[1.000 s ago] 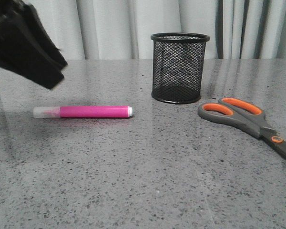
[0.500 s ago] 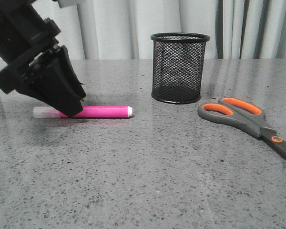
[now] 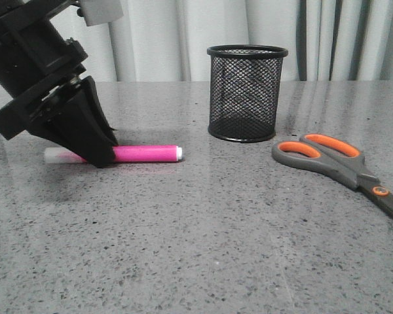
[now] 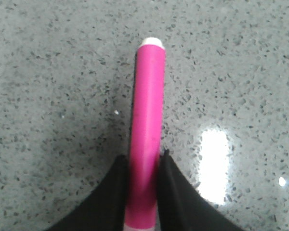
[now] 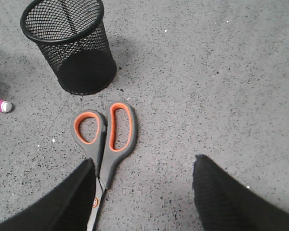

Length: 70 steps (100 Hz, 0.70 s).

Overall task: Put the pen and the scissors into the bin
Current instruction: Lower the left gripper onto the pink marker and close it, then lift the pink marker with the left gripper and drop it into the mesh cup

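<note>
I expect the pink pen, still flat on the grey table, to lean inside the black mesh bin (image 3: 255,77), against the bin's rim toward the scissors, once my left gripper lets go.
The pink pen (image 3: 147,153) lies flat on the grey table at the left, its white tip toward the bin. My left gripper (image 3: 101,157) is down on the pen's pink barrel; in the left wrist view its two black fingers press both sides of the pen (image 4: 149,96), shut on it (image 4: 143,161). The black mesh bin (image 3: 245,91) stands upright at the back centre. The scissors (image 3: 340,163) lie closed at the right. My right gripper (image 5: 142,166) is open above the scissors (image 5: 106,132), out of the front view; the bin (image 5: 72,53) and pen tip (image 5: 5,106) show there too.
The speckled grey table (image 3: 203,248) stretches forward of the objects. Pale curtains (image 3: 340,39) hang behind the table's far edge.
My left gripper came down from the upper left onto the pen's pink barrel and closed around it. The pen, bin and scissors have not moved.
</note>
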Each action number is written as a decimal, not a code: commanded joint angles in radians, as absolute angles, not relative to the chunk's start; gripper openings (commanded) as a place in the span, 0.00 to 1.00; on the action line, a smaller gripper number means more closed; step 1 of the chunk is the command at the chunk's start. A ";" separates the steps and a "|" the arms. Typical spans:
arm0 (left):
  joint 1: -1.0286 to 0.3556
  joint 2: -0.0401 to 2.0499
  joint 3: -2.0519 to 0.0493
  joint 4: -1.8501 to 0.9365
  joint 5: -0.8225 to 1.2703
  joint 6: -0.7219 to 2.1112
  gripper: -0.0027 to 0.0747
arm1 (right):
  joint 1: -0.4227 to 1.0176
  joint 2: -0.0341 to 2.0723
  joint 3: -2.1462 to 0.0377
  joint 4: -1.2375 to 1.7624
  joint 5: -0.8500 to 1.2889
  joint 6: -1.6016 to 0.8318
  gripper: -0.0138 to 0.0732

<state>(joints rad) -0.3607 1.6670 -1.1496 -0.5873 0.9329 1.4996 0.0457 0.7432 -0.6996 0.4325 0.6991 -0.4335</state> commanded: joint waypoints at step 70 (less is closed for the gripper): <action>-0.428 1.629 -1.523 -1.224 0.752 1.489 0.01 | 0.046 0.747 -0.738 0.450 0.643 -0.444 0.62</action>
